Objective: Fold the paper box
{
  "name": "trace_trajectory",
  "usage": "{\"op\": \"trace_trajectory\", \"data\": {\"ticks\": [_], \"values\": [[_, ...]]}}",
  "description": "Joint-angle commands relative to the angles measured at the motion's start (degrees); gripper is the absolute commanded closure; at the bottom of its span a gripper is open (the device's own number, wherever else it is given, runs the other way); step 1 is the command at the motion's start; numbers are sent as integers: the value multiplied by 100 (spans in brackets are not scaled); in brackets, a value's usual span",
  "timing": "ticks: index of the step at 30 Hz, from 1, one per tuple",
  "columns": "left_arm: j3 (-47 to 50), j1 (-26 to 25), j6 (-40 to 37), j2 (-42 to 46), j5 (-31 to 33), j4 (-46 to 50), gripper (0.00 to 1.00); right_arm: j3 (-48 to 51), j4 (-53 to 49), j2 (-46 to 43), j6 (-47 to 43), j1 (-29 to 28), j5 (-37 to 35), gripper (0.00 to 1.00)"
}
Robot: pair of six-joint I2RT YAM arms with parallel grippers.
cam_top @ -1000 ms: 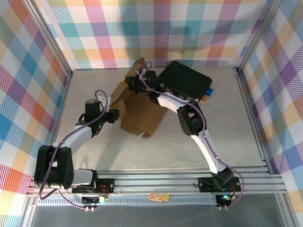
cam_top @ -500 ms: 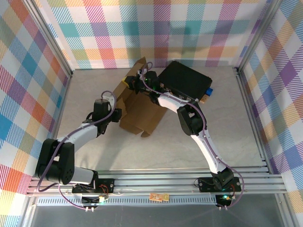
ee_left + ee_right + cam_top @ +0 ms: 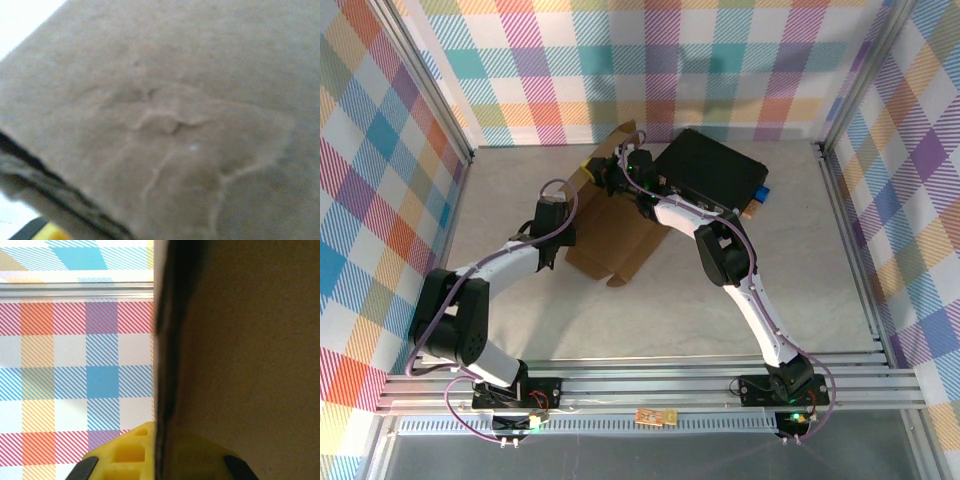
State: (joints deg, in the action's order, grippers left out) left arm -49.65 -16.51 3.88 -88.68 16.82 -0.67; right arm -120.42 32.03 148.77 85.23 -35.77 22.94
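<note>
The paper box sits crooked, my right gripper midway along its raised flap, so my left gripper needs to grab the flap's near end [image 3: 582, 212] to square the box.
The paper box [image 3: 615, 238] is a brown die-cut cardboard sheet, partly folded, lying mid-table with one flap [image 3: 617, 140] standing up at the back. My right gripper [image 3: 599, 170] is at that raised flap. In the right wrist view the cardboard edge [image 3: 167, 365] runs between the yellow fingers [image 3: 125, 457], which are shut on it. My left gripper [image 3: 564, 226] presses against the box's left side. In the left wrist view, blurred creased cardboard [image 3: 170, 125] sits right up against the lens and hides most of the fingers.
A black hard case [image 3: 715, 170] lies at the back right, touching the right arm, with a blue item [image 3: 761, 192] at its right end. Plaid walls and metal frame posts enclose the table [image 3: 720, 300].
My left arm has swung up and right into the box's left side, and the left flap has folded inward. The right gripper has stayed at the raised flap.
</note>
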Motion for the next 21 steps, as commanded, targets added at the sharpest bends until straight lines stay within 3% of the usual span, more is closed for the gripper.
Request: {"op": "trace_trajectory", "data": {"ticks": [1,5,9,16,21], "values": [[-408,-153,332,-349,690,25,75,196,-413,68,74,-79,475,100],[-722,-254,539,-615,976,247,92,191,-444,65,99,-79,442,100],[-965,-300,730,-796,1135,585,96,155,-487,83,159,-77,439,100],[-1399,-293,816,-1140,1278,1113,75,46,-584,119,304,-79,413,100],[-1948,-291,792,-1558,1473,1603,70,13,-581,118,414,-79,369,100]]}}
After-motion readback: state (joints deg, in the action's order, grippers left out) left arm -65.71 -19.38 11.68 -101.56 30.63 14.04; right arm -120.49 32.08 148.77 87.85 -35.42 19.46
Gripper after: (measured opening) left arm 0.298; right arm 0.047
